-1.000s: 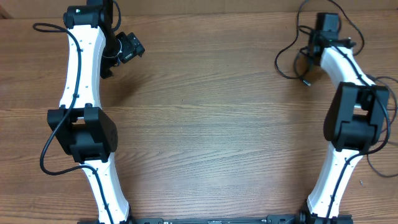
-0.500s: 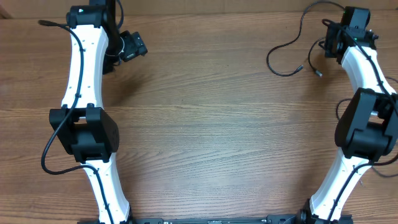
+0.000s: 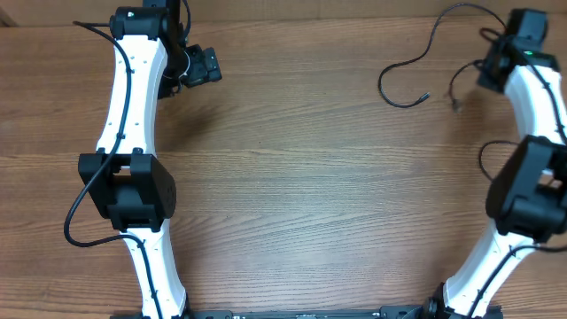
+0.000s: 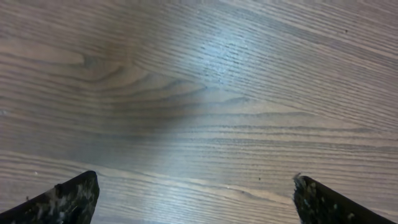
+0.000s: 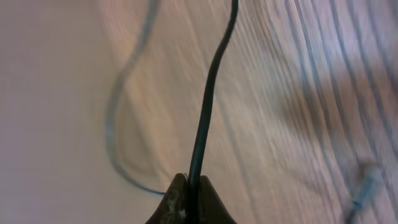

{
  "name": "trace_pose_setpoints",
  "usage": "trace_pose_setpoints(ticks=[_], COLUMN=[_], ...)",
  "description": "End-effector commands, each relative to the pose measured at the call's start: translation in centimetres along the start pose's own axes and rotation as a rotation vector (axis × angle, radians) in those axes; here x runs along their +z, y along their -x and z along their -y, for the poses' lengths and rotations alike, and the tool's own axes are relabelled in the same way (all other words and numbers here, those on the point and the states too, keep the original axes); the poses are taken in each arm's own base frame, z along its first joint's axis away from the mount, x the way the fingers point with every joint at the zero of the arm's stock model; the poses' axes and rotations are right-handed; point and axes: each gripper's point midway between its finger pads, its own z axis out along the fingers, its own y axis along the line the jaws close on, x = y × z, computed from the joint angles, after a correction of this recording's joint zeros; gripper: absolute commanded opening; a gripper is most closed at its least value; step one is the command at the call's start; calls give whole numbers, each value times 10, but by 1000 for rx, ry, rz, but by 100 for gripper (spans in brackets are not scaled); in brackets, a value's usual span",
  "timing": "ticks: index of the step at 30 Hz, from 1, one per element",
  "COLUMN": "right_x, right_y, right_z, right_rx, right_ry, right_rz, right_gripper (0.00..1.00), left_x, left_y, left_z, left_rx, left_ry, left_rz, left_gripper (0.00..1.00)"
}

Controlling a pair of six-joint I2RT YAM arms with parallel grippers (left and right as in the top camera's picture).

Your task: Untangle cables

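Note:
The curved cable has a bend near its plug. My right gripper will let go of the black cable on the wooden table (image 3: pixel 388 54), against that bend.
A thin black cable (image 3: pixel 403 69) lies curved on the wooden table at the far right, one plug end near the middle of its loop. A second short cable end (image 3: pixel 454 89) hangs beside it. My right gripper (image 3: pixel 496 64) is at the far right edge, shut on a black cable (image 5: pixel 208 99) that runs up from between its fingertips (image 5: pixel 191 190). My left gripper (image 3: pixel 199 66) is at the far left, open and empty; in the left wrist view its fingertips (image 4: pixel 196 199) stand wide apart over bare wood, with no cable near.
The wooden table (image 3: pixel 301 177) spans the overhead view. Both arms' own black supply cables loop beside them, on the left (image 3: pixel 71 213) and on the right (image 3: pixel 532 244). The table's far edge lies just behind both grippers.
My right gripper has moved right and toward the far edge with the cable, drawing the tangle out into a looser curve. My left gripper has shifted slightly right.

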Motion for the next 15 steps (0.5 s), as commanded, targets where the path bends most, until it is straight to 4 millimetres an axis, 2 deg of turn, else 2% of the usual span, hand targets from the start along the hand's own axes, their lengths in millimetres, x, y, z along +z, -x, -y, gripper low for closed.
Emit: trace_pose_setpoints(ticks=[1, 4, 6, 8, 10, 15], right_x=[-66, -86, -93, -99, -104, -114], right_y=[26, 23, 3, -26, -55, -98], right_z=[-47, -57, -56, -49, -34, 11], right_rx=[61, -6, -68, -135, -169, -218], right_ry=[142, 173, 174, 157, 110, -35], right_rz=[30, 2, -79, -192, -295, -354], right_gripper=[4, 4, 4, 4, 4, 4], left_x=[-3, -3, -3, -3, -3, -3], left_y=[8, 12, 14, 16, 16, 15], left_z=[1, 5, 6, 6, 6, 6], left_rx=[32, 36, 37, 37, 37, 37], left_ry=[1, -8, -11, -13, -13, -12], left_rz=[32, 50, 61, 66, 65, 65], left_gripper=[100, 100, 100, 99, 99, 99])
